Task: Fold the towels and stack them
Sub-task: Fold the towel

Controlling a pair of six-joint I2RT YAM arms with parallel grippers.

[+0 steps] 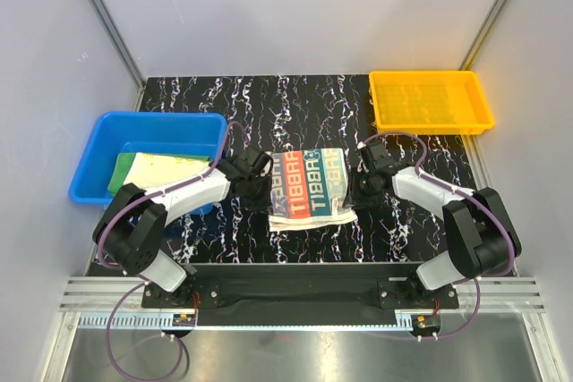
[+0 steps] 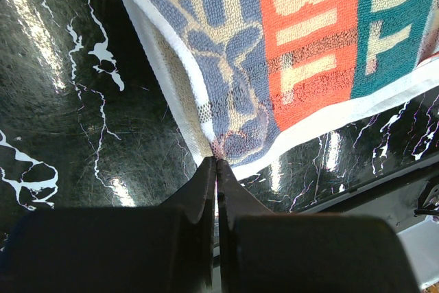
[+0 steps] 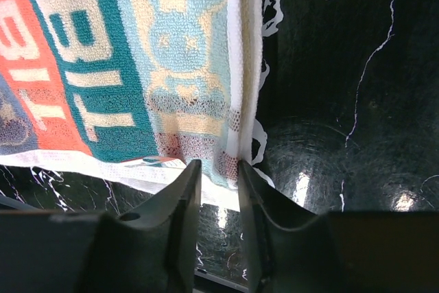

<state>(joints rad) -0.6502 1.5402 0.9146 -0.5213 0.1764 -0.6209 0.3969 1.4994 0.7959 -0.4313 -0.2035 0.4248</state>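
Note:
The top layer of the towel ends short of the near hem of the bottom layer, so I will pinch the top layer's corner (image 3: 225, 168) with my right gripper and pull it to that hem.
The striped "RABBIT" towel (image 1: 309, 185) lies folded in the middle of the black marble table, its printed side up. My left gripper (image 1: 260, 172) is shut on the towel's (image 2: 274, 53) near left corner, and the cloth puckers at the tips of this left gripper (image 2: 217, 160). At the towel's (image 3: 137, 66) near right corner my right gripper (image 1: 356, 182) stands open. The white hem sits loose between the tips of the right gripper (image 3: 218, 167). A green towel (image 1: 123, 174) and a pale yellow towel (image 1: 166, 165) lie in the blue bin (image 1: 89, 167).
An orange-yellow tray (image 1: 430, 127) stands at the back right corner of the table. The blue bin is at the left edge beside my left arm. Grey walls close in the back and both sides.

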